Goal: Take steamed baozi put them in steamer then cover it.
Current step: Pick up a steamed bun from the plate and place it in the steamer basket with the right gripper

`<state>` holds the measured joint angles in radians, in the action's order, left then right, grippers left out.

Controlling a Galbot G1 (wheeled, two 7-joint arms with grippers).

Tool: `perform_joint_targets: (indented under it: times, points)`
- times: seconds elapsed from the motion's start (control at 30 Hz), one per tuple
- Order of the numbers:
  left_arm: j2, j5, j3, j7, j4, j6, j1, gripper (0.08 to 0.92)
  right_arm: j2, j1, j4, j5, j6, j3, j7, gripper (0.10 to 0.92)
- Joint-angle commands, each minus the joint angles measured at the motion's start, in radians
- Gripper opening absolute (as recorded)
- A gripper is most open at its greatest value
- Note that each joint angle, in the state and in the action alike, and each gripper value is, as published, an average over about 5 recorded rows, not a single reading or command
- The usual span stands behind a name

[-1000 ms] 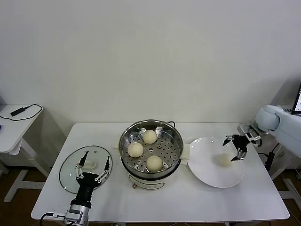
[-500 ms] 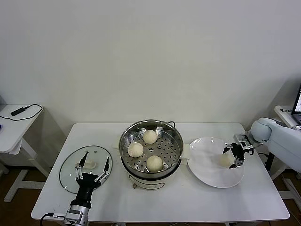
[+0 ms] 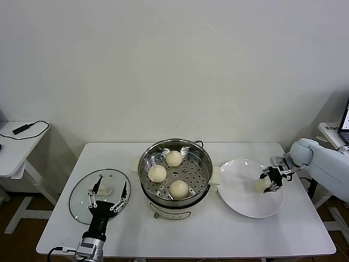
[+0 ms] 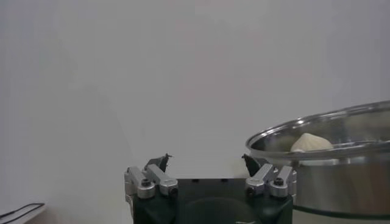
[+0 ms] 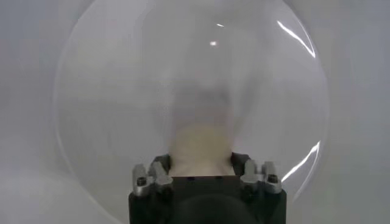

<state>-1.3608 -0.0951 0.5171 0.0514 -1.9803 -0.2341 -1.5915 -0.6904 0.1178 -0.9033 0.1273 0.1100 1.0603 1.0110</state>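
My right gripper is to let go of the baozi, which still rests on the white plate, on the bare part of the steamer tray [image 3: 193, 171] that is nearest the white plate.
The steamer [image 3: 145, 161] stands mid-table with three baozi on its tray: one at the back [image 3: 174, 158], one on the left [image 3: 157, 173], one in front [image 3: 179, 189]. A fourth baozi [image 3: 259, 185] lies on the white plate [image 3: 240, 199] to the right. My right gripper [image 3: 271, 179] is down on the plate with its fingers against both sides of this baozi [image 5: 200, 143]; the bun rests on the plate [image 5: 122, 91]. My left gripper [image 3: 107, 195] is open and empty at the front left, over the glass lid [image 3: 80, 201].
The left wrist view shows my open left gripper [image 4: 206, 161] facing the back wall, with the steamer [image 4: 341, 176] off to the right and a baozi [image 4: 311, 143] in it. A side table with a cable [image 3: 22, 129] stands far left. The table's right edge is close to the right of the plate.
My right gripper came down from above the plate and closed in around the last baozi. The left arm and the three buns in the steamer did not move.
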Motion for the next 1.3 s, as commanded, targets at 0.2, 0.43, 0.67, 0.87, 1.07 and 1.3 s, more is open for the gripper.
perform_joint_targets:
  times: [0.2,0.43,0.67,0.87,1.07,1.3]
  points:
    - [0.010,-0.002,-0.008,0.001,-0.007,0.011,0.007,0.823,-0.036,0.518,-0.178,0.220,-0.048,0.329,0.172,0.601]
    - [0.014,-0.004,-0.017,0.002,-0.002,0.017,0.016,0.823,-0.178,0.844,-0.396,0.498,-0.182,0.579,0.197,0.606]
    - [0.014,-0.005,-0.023,0.006,0.000,0.021,0.022,0.823,-0.290,0.889,-0.565,0.651,-0.288,0.592,0.115,0.602]
    - [0.013,-0.005,-0.024,0.007,0.005,0.018,0.027,0.823,-0.384,0.849,-0.574,0.651,-0.333,0.607,0.058,0.603]
    - [0.006,-0.003,-0.021,0.009,0.007,0.014,0.032,0.823,-0.431,0.747,-0.518,0.579,-0.349,0.627,0.019,0.607]
    - [0.004,-0.003,-0.017,0.011,-0.003,0.010,0.030,0.823,-0.476,0.685,-0.429,0.547,-0.347,0.625,0.000,0.608]
